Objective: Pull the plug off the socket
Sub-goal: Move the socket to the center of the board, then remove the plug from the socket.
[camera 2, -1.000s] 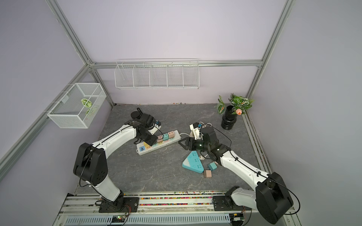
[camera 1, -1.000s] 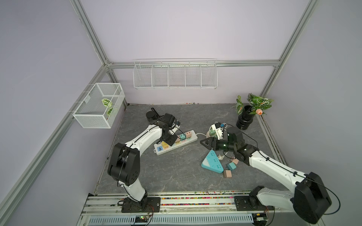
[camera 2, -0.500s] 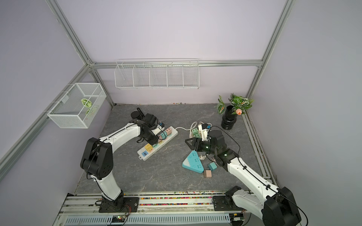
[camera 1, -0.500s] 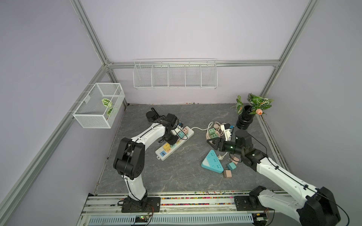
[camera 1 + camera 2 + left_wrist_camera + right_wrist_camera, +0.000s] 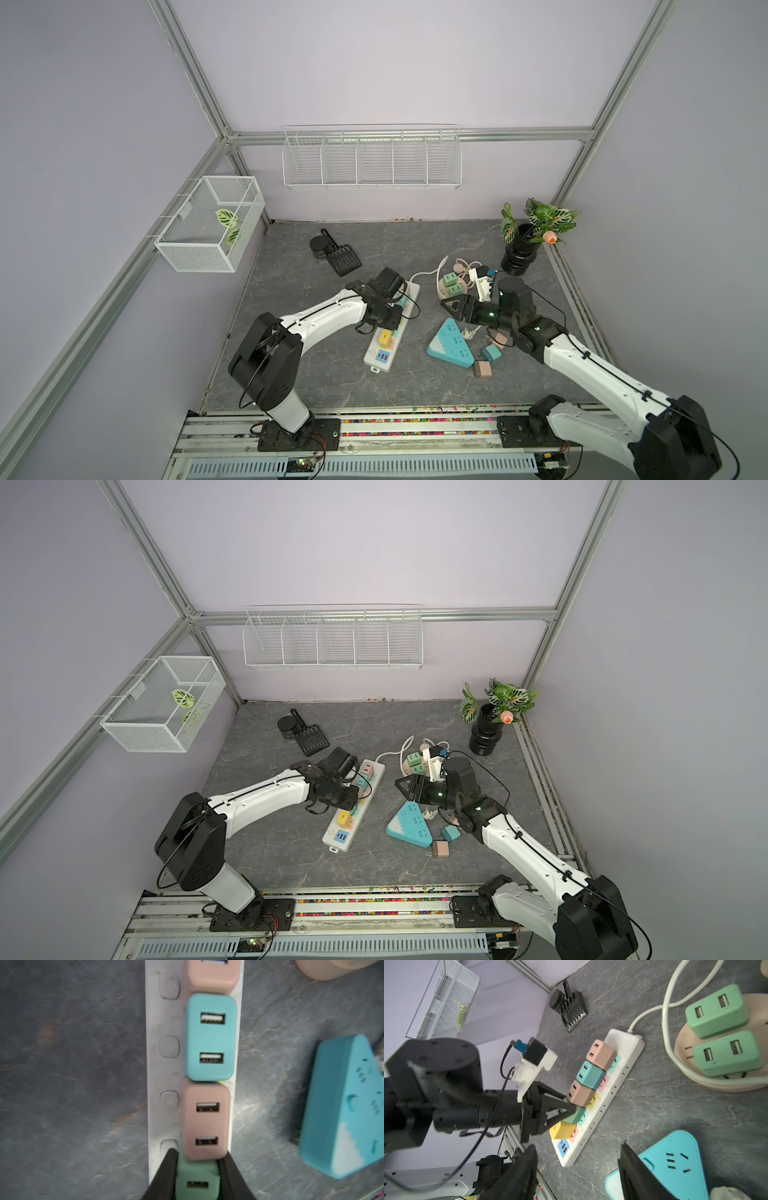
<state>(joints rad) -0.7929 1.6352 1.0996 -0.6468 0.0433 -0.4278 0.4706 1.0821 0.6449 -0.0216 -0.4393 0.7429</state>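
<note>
The right gripper needs to next move to the white power strip and close on the sides of the yellow plug [image 5: 385, 337] [image 5: 562, 1130], beside the green plug.
A white power strip [image 5: 376, 365] [image 5: 334, 843] lies on the grey table with a row of cube plugs in it: pink, teal, pink [image 5: 205, 1122], green, yellow [image 5: 562, 1130]. My left gripper [image 5: 200, 1152] [image 5: 392, 318] is shut on the green plug [image 5: 196, 1180] [image 5: 574, 1115], one black finger on each side of it. To the right of the strip, above the table, my right gripper [image 5: 577, 1146] [image 5: 451, 305] is open and empty. It hangs next to a teal triangular socket [image 5: 451, 343].
A round pink socket [image 5: 461, 264] with two green plugs and a coiled white cable lies behind the right gripper. Loose plugs [image 5: 482, 369] lie by the teal socket. A black scoop [image 5: 343, 255] and a potted plant [image 5: 519, 249] stand further back.
My left gripper has shut on the green plug. The power strip has swung so that its free end points toward the front. The right arm has shifted a little to the right.
</note>
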